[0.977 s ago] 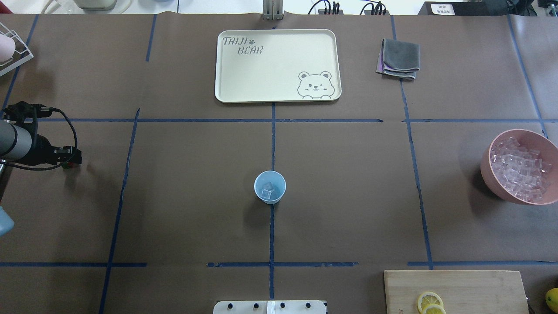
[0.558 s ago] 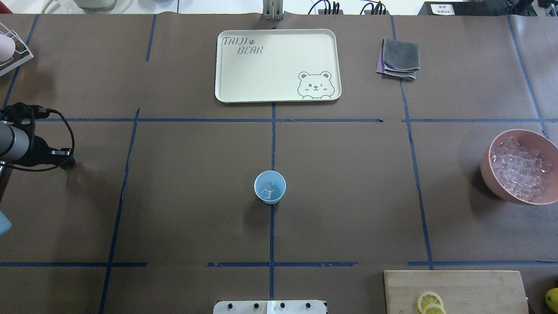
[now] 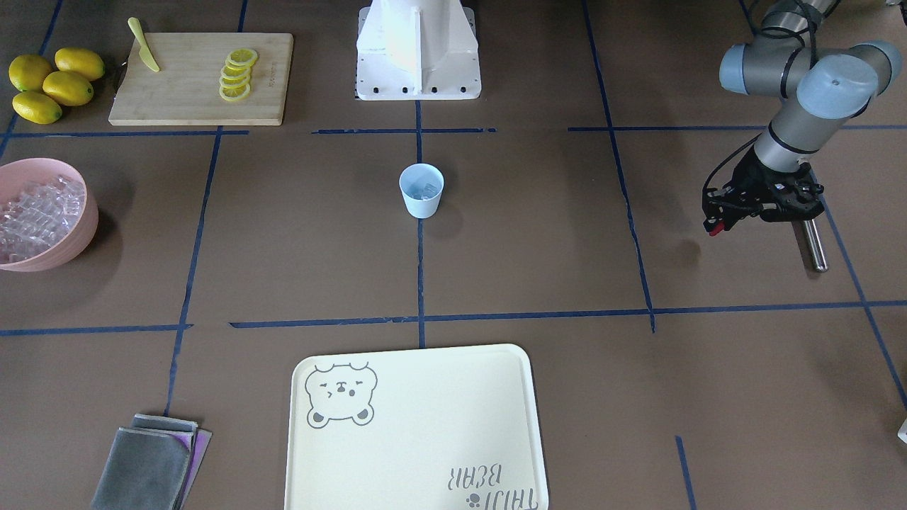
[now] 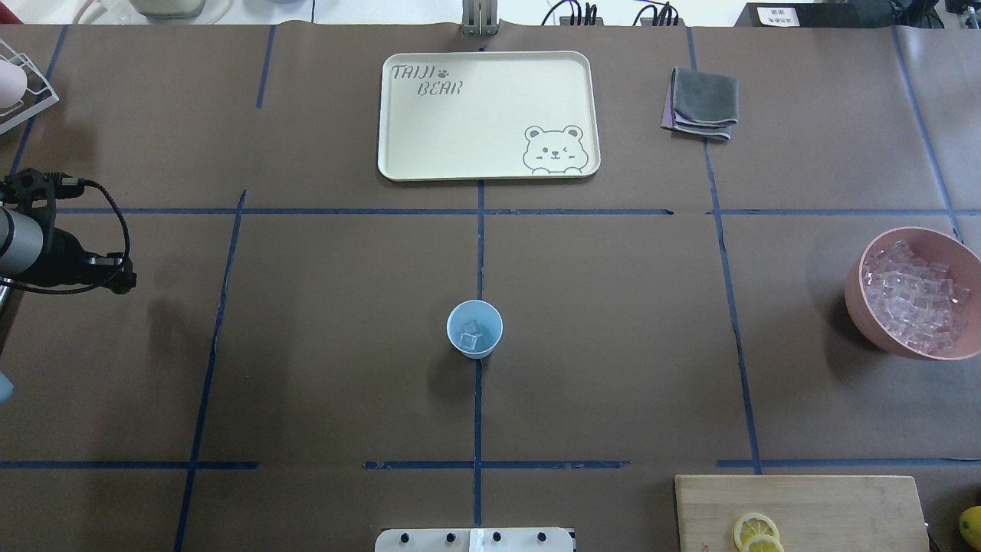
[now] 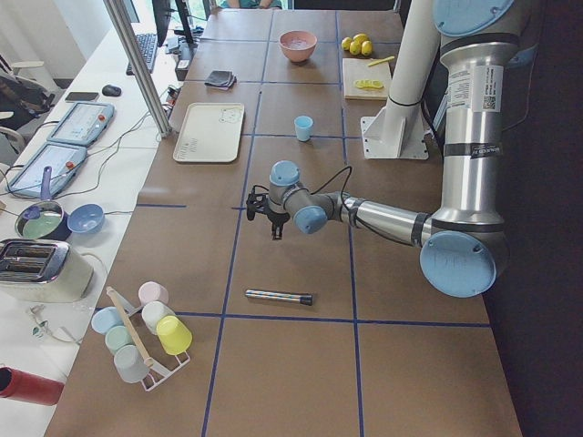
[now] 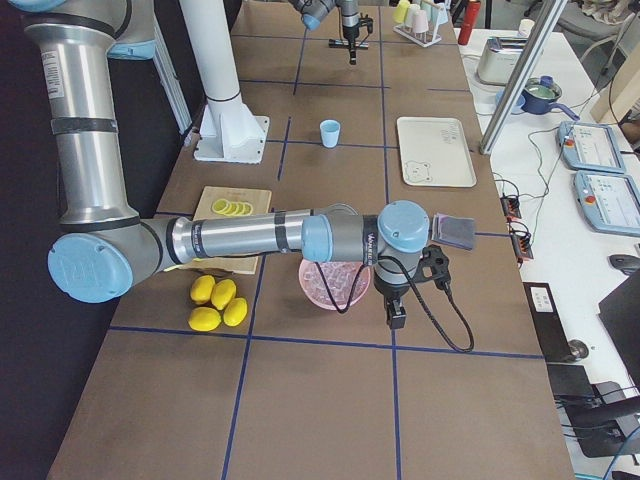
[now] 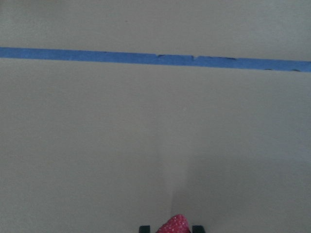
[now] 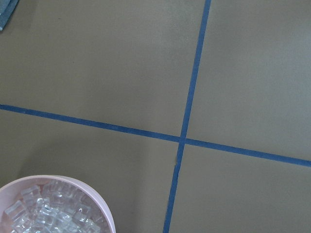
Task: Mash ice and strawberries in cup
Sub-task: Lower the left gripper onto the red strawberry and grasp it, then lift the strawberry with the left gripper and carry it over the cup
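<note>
Next, I let go of the strawberry with my left gripper inside the pale blue cup with the ice cubes (image 3: 421, 184).
The pale blue cup (image 4: 474, 330) stands upright at the table's middle, and a few ice cubes (image 4: 470, 334) lie inside it; it also shows in the front view (image 3: 421, 190). My left gripper (image 3: 713, 225) hovers far to the cup's left (image 4: 121, 284), shut on a small red strawberry (image 7: 173, 225) whose tip shows between the fingertips. My right gripper (image 6: 397, 318) hangs beside the pink bowl (image 6: 335, 285); it shows only in the right side view, so I cannot tell whether it is open or shut.
The pink bowl (image 4: 858, 295) full of ice cubes sits at the right edge. A metal rod (image 3: 813, 244) lies on the table by the left gripper. A cream tray (image 4: 398, 165), folded cloths (image 4: 701, 103), a cutting board (image 3: 184, 99) with lemon slices and whole lemons (image 3: 49, 83) lie around.
My left gripper with the strawberry has drawn slightly back toward the table's left edge and shifted a little farther away. The cup has not moved.
</note>
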